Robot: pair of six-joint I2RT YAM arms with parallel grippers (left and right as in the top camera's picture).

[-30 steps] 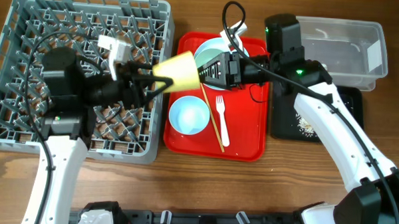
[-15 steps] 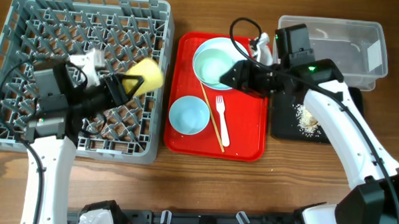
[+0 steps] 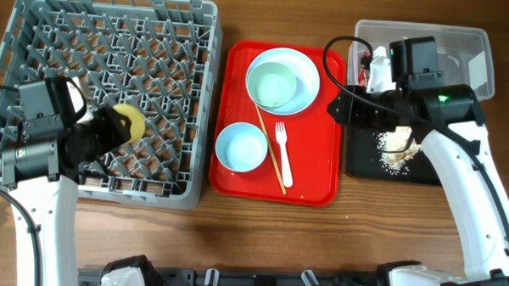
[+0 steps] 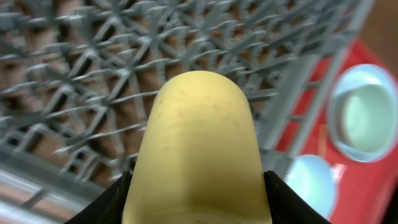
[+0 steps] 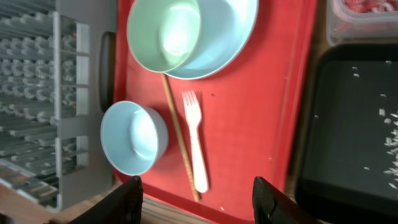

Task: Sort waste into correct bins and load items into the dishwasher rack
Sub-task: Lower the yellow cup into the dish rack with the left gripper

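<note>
The robot's left gripper needs to release the small yellow cup among the pegs (image 3: pixel 125 148) near the front of the grey dishwasher rack.
My left gripper (image 3: pixel 111 131) is shut on the small yellow cup (image 3: pixel 126 123), held on its side over the front part of the grey dishwasher rack (image 3: pixel 114 36). The cup (image 4: pixel 198 143) fills the left wrist view between both fingers. My right gripper (image 3: pixel 334 110) is open and empty above the red tray's right edge; it also shows in the right wrist view (image 5: pixel 199 202). On the tray lie a plate (image 3: pixel 301 70) with a mint bowl (image 3: pixel 272 84) on it, a second bowl (image 3: pixel 241 148), a white fork (image 3: pixel 283 152) and a wooden stick (image 3: pixel 270 148).
The red tray (image 3: pixel 314 175) sits between the rack and the bins. The clear tub (image 3: pixel 448 61) stands at the back right, with red wrappers (image 5: pixel 367 9) inside. The black tray (image 3: pixel 364 160) in front of it holds beige crumbs (image 3: pixel 397 144).
My left gripper has carried the yellow cup left, from the rack's right edge to over its front part. My right gripper has drawn back right, from over the plate to the tray's right edge.
</note>
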